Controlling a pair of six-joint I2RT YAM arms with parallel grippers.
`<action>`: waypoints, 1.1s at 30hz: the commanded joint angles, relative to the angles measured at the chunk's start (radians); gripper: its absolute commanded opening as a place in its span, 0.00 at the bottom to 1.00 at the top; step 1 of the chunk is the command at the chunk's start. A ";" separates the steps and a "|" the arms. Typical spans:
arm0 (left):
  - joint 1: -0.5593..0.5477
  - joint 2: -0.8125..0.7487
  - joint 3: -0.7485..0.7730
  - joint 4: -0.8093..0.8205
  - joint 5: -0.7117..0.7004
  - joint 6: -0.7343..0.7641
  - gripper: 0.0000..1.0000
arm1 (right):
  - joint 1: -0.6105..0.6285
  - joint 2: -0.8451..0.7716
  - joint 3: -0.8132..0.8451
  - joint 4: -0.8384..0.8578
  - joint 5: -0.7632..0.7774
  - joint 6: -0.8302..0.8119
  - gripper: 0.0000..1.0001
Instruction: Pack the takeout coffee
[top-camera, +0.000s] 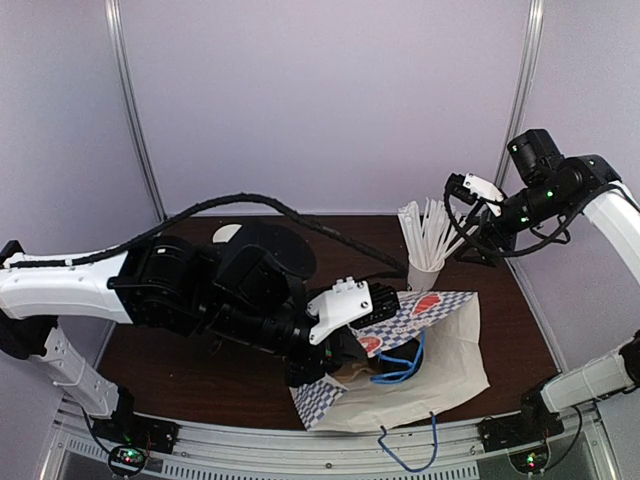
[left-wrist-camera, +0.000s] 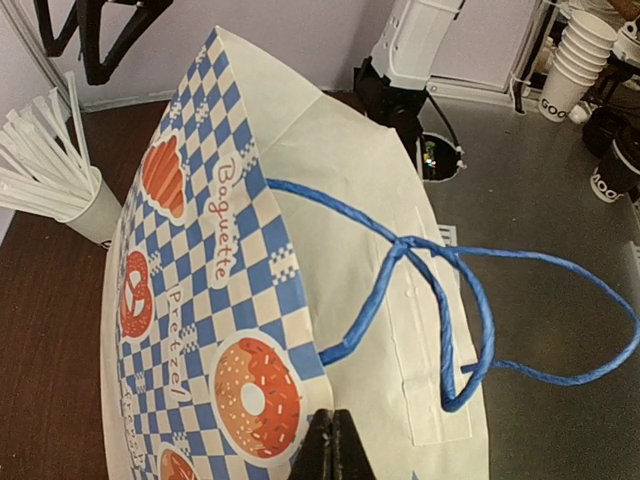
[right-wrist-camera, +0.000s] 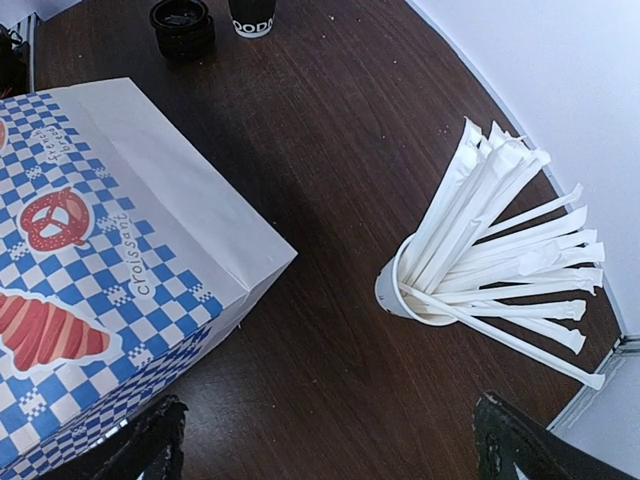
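The robot's right hand will next move down to the white cup of sticks and close on the upper end of a stick (top-camera: 443, 214) (right-wrist-camera: 537, 240) there.
The blue-and-white checkered paper bag (top-camera: 440, 335) lies on its side at the table's middle right, its blue cord handles (left-wrist-camera: 470, 300) loose at the mouth. My left gripper (left-wrist-camera: 333, 445) is shut on the bag's rim next to a doughnut print; it also shows in the top view (top-camera: 345, 362). My right gripper (top-camera: 468, 225) hangs open and empty high above the white cup of sticks (right-wrist-camera: 420, 290). A small black cup with pale print (right-wrist-camera: 250, 18) stands far back on the table. Its top is cut off, so I cannot tell if it has a lid.
A stack of black lids (right-wrist-camera: 182, 25) sits beside the black cup. The left arm (top-camera: 200, 285) stretches across the table's middle and hides the back left. Stacked cups (left-wrist-camera: 575, 60) stand off the table on a grey surface. The bag's bottom (right-wrist-camera: 170, 190) lies near the stick cup.
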 joint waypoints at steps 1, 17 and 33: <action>0.008 0.003 0.031 0.004 -0.102 0.025 0.00 | -0.008 -0.012 0.000 0.013 -0.004 0.005 1.00; 0.350 -0.042 -0.048 0.102 -0.031 0.089 0.00 | -0.082 0.045 0.038 0.103 0.121 0.126 1.00; 0.411 -0.116 -0.048 0.122 -0.157 0.106 0.46 | -0.231 0.128 -0.099 0.293 -0.052 0.229 0.67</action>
